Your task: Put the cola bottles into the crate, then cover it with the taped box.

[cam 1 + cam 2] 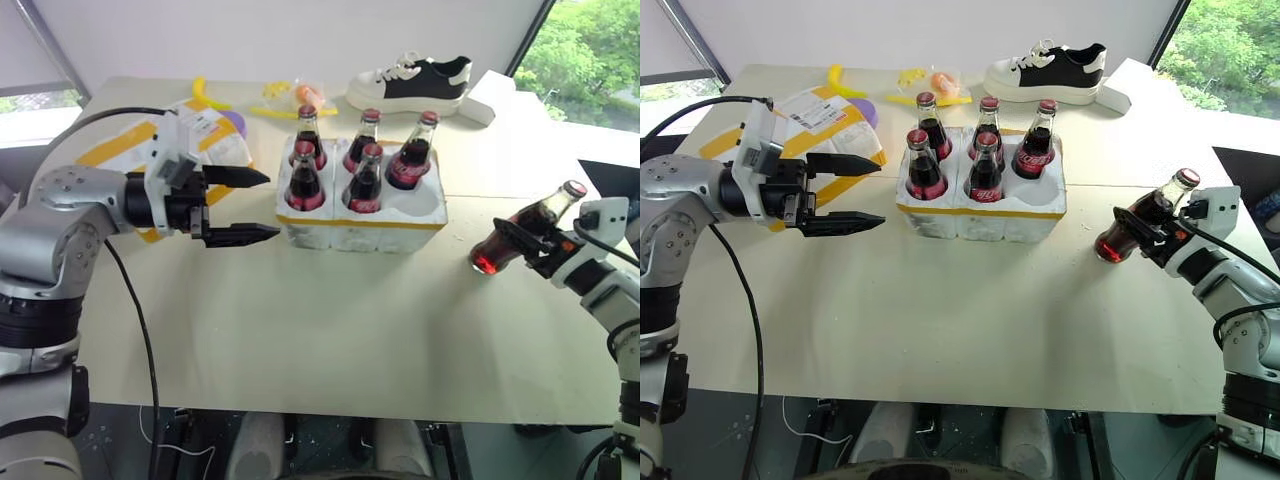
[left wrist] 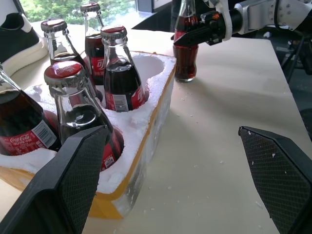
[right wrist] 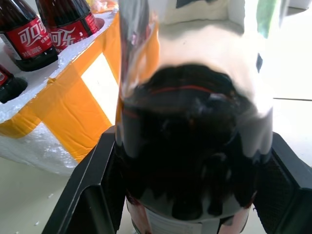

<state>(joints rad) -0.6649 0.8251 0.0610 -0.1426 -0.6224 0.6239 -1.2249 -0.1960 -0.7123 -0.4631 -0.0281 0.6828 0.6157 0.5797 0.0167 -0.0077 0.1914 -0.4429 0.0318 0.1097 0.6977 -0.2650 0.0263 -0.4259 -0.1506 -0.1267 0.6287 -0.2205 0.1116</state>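
Observation:
I need to let go of the cola bottle with my right gripper in the bare front hollow of the crate (image 1: 411,206), next to the other bottles. The held bottle now leans beside the crate.
The crate (image 1: 360,228), a low white foam tray with a yellow band, sits mid-table and holds several cola bottles (image 1: 365,180). Its front right well (image 1: 427,196) is bare. To its right, my right gripper (image 1: 515,238) is shut on another cola bottle (image 1: 1137,228), which leans with its red cap up and to the right and its base low by the table top. In the right wrist view this bottle (image 3: 190,146) sits between both fingers (image 3: 90,190). My left gripper (image 1: 240,206) hangs open just left of the crate with nothing in it. The taped box (image 1: 825,112) lies behind it.
A black and white sneaker (image 1: 410,80) and a white block (image 1: 490,102) lie at the back of the table. Yellow toy pieces (image 1: 215,95), an orange thing (image 1: 308,95) and a purple thing (image 1: 236,122) lie behind the crate. The table's right edge runs close to the held bottle.

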